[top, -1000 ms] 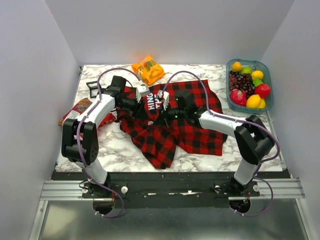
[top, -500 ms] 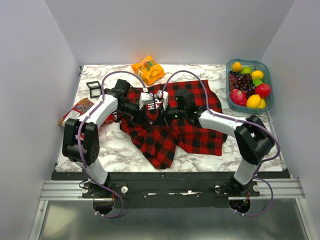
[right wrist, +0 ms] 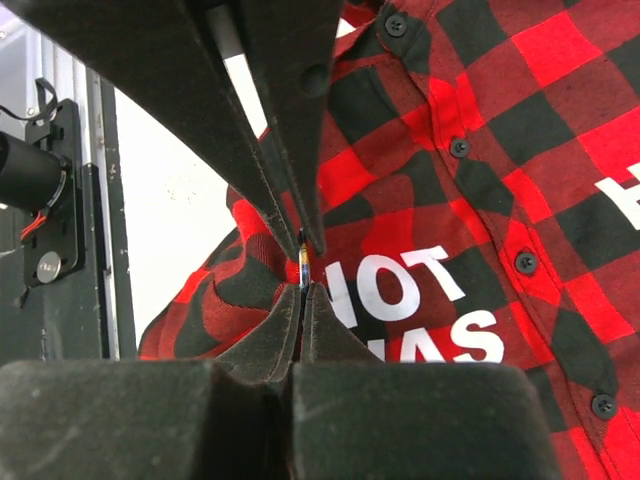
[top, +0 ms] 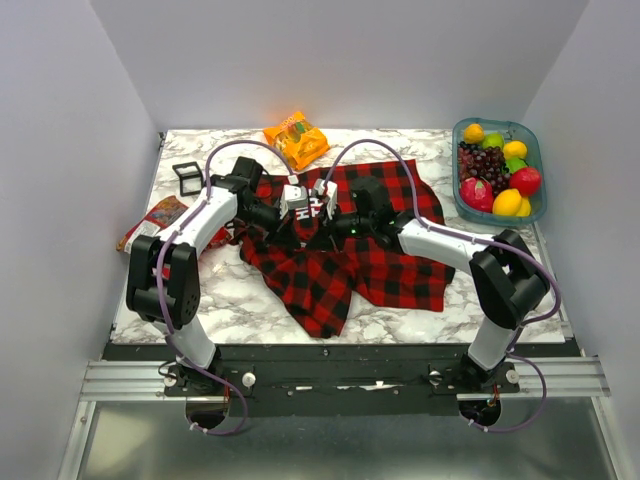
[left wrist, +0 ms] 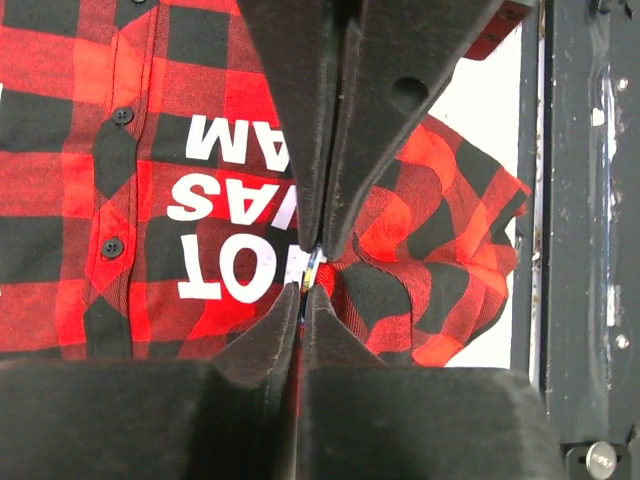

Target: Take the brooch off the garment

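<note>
My right gripper will open while my left gripper tilts the thin brooch, then take its edge [left wrist: 310, 272], because both grippers pinch the brooch edge-on and its back is hidden.
The red-and-black plaid garment [top: 345, 255] with white lettering lies crumpled mid-table. It also fills the left wrist view [left wrist: 120, 180] and the right wrist view [right wrist: 520, 150]. My left gripper [top: 291, 199] and right gripper [top: 322, 196] meet tip to tip above the lettering. In the left wrist view the left gripper [left wrist: 311, 268] is shut on a thin edge-on sliver, the brooch [left wrist: 314, 262], with fabric puckered around it. In the right wrist view the right gripper [right wrist: 301, 272] is shut on the same thin brooch [right wrist: 301, 266] at a raised fold. The brooch's face is hidden.
An orange snack bag [top: 296, 139] lies at the back. A black frame [top: 187, 176] and a red packet [top: 153, 220] lie at the left. A teal tray [top: 534, 150] of fruit stands at the right back. Marble table [top: 230, 300] shows in front.
My left gripper has moved right, closing the gap to the right gripper. The white lettering between them is now mostly covered. The right arm has barely moved.
</note>
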`<state>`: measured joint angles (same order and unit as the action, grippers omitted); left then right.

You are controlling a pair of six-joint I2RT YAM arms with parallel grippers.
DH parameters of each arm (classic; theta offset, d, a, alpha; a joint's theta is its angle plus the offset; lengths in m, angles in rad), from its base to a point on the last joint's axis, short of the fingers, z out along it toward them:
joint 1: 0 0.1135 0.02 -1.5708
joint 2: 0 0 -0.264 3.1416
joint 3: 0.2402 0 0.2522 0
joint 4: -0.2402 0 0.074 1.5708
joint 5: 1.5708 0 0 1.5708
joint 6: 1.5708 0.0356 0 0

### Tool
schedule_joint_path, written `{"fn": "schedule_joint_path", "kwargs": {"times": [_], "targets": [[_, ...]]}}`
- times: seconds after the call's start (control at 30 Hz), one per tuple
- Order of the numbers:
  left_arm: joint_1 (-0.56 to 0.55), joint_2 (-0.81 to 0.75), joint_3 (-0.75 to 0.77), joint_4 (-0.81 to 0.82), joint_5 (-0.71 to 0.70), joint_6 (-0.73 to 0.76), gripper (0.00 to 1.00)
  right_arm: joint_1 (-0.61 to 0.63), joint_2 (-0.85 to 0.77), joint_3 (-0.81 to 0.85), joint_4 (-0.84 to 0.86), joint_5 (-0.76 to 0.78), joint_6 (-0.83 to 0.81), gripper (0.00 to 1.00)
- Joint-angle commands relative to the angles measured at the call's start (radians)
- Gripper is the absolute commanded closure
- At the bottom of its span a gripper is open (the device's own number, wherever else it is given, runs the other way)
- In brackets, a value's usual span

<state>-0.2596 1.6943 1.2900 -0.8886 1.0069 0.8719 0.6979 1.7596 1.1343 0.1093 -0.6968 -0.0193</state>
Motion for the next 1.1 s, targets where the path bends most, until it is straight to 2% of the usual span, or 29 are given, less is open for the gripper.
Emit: {"fn": "schedule_joint_path", "kwargs": {"times": [0.0, 0.1, 0.2, 0.27, 0.47, 0.53, 0.67, 0.77, 0.8, 0.9, 1.07], "targets": [[-0.015, 0.016, 0.04, -0.079, 0.033, 0.071, 1.0, 0.002, -0.005, 0.03, -0.019, 0.037, -0.025, 0.77], [-0.015, 0.013, 0.063, -0.13, -0.011, 0.104, 1.0, -0.011, -0.041, 0.022, -0.054, 0.121, -0.044, 0.63], [-0.015, 0.002, 0.086, -0.147, -0.08, 0.11, 1.0, -0.029, -0.075, 0.025, -0.152, 0.126, -0.089, 0.57], [-0.015, -0.019, 0.094, -0.147, -0.115, 0.121, 1.0, -0.029, -0.098, 0.013, -0.18, 0.079, -0.126, 0.54], [-0.017, -0.021, 0.184, -0.203, -0.217, 0.173, 1.0, -0.028, -0.081, -0.042, -0.145, 0.066, -0.12, 0.48], [-0.02, -0.021, 0.21, -0.207, -0.246, 0.171, 1.0, -0.021, -0.062, -0.039, -0.125, 0.05, -0.129, 0.43], [-0.029, -0.033, 0.218, -0.205, -0.277, 0.176, 1.0, -0.014, -0.012, -0.005, -0.12, 0.059, -0.156, 0.42], [-0.055, -0.045, 0.21, -0.205, -0.324, 0.188, 1.0, -0.012, 0.008, 0.021, -0.118, 0.063, -0.168, 0.58], [-0.062, -0.054, 0.206, -0.205, -0.339, 0.199, 1.0, -0.012, 0.008, 0.022, -0.12, 0.069, -0.175, 0.72], [-0.082, -0.062, 0.21, -0.22, -0.402, 0.231, 1.0, -0.014, -0.011, 0.01, -0.149, 0.1, -0.231, 0.9], [-0.108, -0.062, 0.236, -0.288, -0.499, 0.328, 1.0, -0.014, -0.055, -0.034, -0.158, 0.175, -0.318, 0.97]]}}
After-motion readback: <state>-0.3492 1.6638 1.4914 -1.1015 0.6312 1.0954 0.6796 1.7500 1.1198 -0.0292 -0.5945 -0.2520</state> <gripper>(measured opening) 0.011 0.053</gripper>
